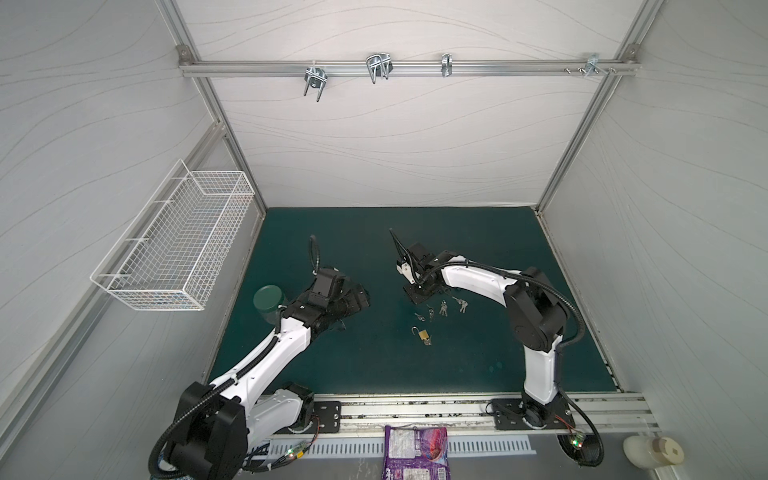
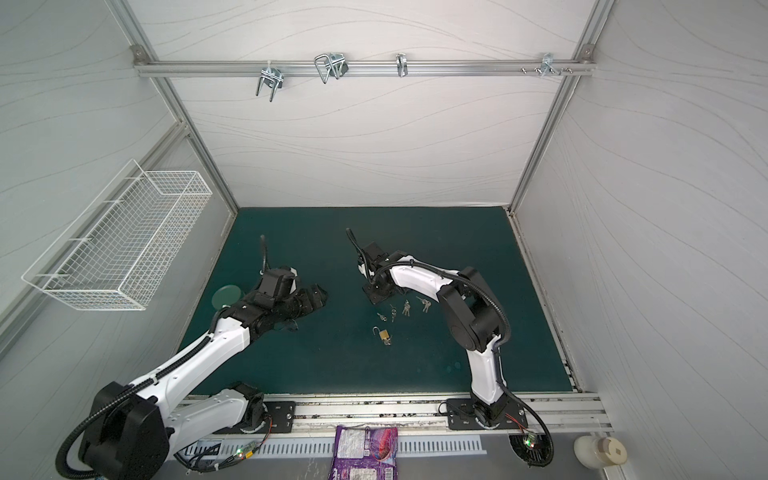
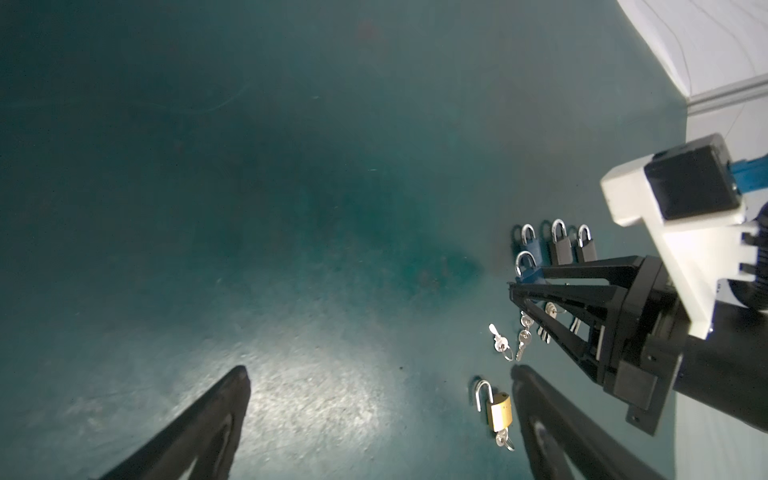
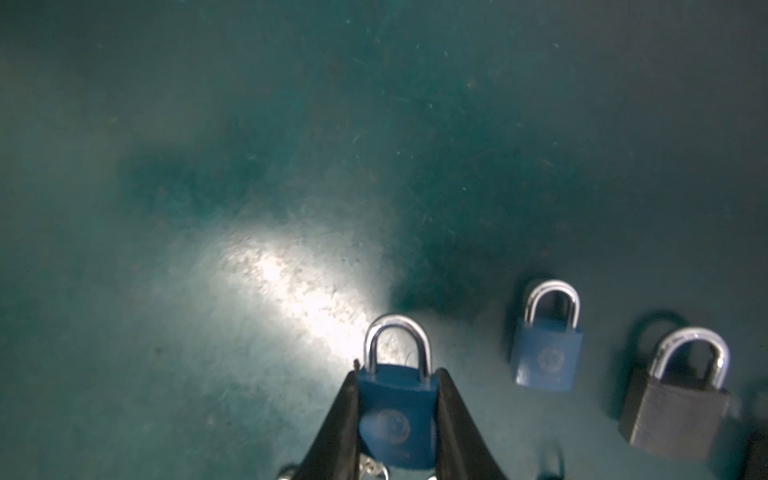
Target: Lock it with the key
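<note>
I should take hold of the open shackle (image 1: 415, 329) (image 3: 481, 383) of the brass padlock with my left gripper next.
In the right wrist view my right gripper (image 4: 397, 374) is shut on the body of a blue padlock (image 4: 397, 415) with its silver shackle pushed in. A silvery key (image 4: 372, 466) shows just under the body. On the green mat lies a brass padlock (image 3: 500, 411) with its shackle swung open and a key (image 3: 503, 441) in its base; in both top views it sits mid-table (image 1: 423, 334). My left gripper (image 3: 380, 370) hovers open over the mat, well to the left of the brass padlock, holding nothing.
Another blue padlock (image 4: 546, 357) and a dark grey padlock (image 4: 675, 415) lie beside the held one. Several loose keys (image 1: 442, 308) are scattered near the right gripper. A green-lidded jar (image 1: 269, 303) stands at the left, and a wire basket (image 1: 174, 245) hangs on the left wall.
</note>
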Controlling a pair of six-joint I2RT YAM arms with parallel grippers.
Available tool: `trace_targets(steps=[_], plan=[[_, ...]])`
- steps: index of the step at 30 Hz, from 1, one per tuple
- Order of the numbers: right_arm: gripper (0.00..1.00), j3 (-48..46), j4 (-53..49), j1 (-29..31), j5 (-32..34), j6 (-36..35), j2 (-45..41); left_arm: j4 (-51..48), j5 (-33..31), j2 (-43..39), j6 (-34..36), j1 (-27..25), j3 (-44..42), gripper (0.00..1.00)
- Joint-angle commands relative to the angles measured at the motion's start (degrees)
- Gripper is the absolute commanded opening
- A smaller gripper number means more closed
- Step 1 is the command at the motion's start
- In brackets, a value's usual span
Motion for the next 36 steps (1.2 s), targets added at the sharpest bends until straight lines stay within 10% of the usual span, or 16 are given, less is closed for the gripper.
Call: trace_targets(steps=[1,14,28,36], plan=[[0.0,2.5,-3.6,0.8,1.5,-2.2,2.4,4.3,4.2,-3.5,-0.4,1.6,-0.3,0.99],[0.02,6.1,-6.3,0.9,2.8,-3.9,7.3,7.9,8.4,-7.6,-0.7,2.7,-2.2,0.99],[0.44,7.0,-7.3,1.0,1.4,-3.3,7.0,8.8,10.5,-10.4,0.8,3.0,-2.4,0.99],[0.41,-2.6,-0.3,1.2,-2.6,0.8,-9.0,9.3,14.7,-10.0,3.0,1.1,-2.3,0.99]])
